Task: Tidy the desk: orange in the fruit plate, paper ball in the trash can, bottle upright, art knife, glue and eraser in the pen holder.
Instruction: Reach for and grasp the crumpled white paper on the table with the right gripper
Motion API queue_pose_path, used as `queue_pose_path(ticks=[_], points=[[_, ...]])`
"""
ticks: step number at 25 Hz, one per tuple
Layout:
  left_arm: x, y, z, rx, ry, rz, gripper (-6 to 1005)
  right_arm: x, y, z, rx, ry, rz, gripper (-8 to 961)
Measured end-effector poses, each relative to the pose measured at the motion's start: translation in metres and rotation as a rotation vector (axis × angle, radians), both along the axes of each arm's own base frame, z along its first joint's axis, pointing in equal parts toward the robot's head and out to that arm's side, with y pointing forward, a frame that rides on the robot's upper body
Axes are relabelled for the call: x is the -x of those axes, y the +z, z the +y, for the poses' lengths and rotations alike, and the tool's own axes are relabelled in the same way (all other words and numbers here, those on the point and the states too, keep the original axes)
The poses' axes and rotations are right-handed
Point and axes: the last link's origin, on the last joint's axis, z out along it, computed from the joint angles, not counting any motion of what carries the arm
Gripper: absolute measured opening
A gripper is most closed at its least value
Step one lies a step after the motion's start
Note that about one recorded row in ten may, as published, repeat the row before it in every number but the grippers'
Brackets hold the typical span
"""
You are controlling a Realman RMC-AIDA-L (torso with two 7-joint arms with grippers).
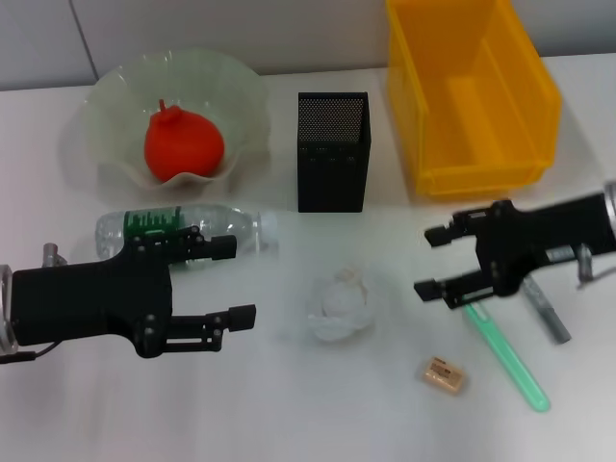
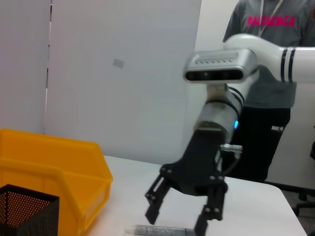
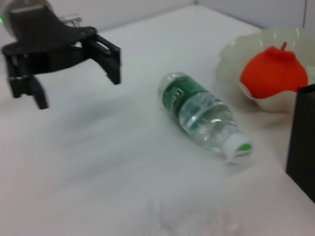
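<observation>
The paper ball is next for my right gripper, which should go to it and close on its side [image 1: 350,290] [image 3: 211,228] facing the yellow trash can.
The orange [image 1: 183,144] sits in the pale fruit plate [image 1: 106,106] at the back left. In front of it the bottle [image 1: 183,229] lies on its side, cap toward the black mesh pen holder [image 1: 332,149]. My left gripper [image 1: 243,281] hovers open just in front of the bottle, holding nothing. The paper ball [image 1: 339,303] rests mid-table. My right gripper [image 1: 425,262] is open and empty above the green art knife [image 1: 505,351], beside the grey glue stick [image 1: 546,310]. The eraser [image 1: 443,373] lies near the front. The yellow trash can [image 1: 472,96] stands at the back right.
The right wrist view shows the bottle [image 3: 204,115], the orange [image 3: 273,73] and my left gripper [image 3: 78,91]. In the left wrist view my right gripper [image 2: 175,222] hangs over the glue stick [image 2: 157,230], with a person standing beyond the table.
</observation>
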Motion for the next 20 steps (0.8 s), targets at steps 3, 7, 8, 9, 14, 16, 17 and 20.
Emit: queue_pose_path(ticks=[3,7,8,9,14,16,17,20], points=[[0.0,-0.001,0.0,-0.001,0.001,0.0,815,0.012,0.003,0.012,0.009,-0.006,-0.053,799],[0.002,-0.001,-0.002,-0.004,0.004,-0.001,815,0.027,0.003,0.021,0.018,0.02,-0.094,799],[0.003,-0.002,-0.002,-0.004,0.005,-0.001,815,0.031,0.002,0.024,0.022,0.03,-0.112,799],[0.003,-0.002,-0.002,-0.004,0.006,-0.001,815,0.034,0.001,0.025,0.026,0.036,-0.129,799],[0.004,-0.002,-0.003,-0.003,0.009,-0.001,814,0.043,-0.012,0.032,0.065,0.087,-0.256,800],[0.004,-0.002,-0.003,-0.003,0.01,-0.001,814,0.044,-0.019,0.033,0.079,0.116,-0.314,800],[0.004,-0.002,-0.003,-0.003,0.01,-0.001,814,0.044,-0.022,0.033,0.086,0.13,-0.34,800],[0.005,-0.002,-0.004,-0.003,0.012,-0.001,814,0.046,-0.029,0.031,0.115,0.169,-0.392,801]])
